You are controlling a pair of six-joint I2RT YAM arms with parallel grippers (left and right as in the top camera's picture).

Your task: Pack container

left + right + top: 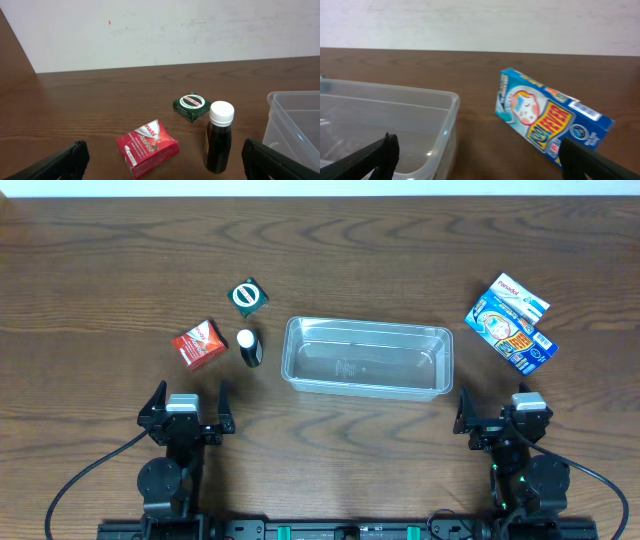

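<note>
Next, my right gripper moves over to the blue box and closes on the middle of its long upper edge (526,326) (555,94), beside the white and blue box.
The clear plastic container (367,357) lies in the middle of the table, with nothing in it; its corner shows in the left wrist view (295,122) and its end in the right wrist view (395,125). Left of it are a red box (199,343) (147,147), a dark bottle with a white cap (248,347) (219,136) and a green box (249,297) (193,107). At the right lie a blue box (510,333) (552,118) and a white and blue box (521,296). My left gripper (186,408) (165,167) and right gripper (500,412) (480,162) are open and hold nothing, near the front edge.
The wooden table (120,270) runs back to a white wall (150,30). Black cables (80,480) trail from both grippers at the front.
</note>
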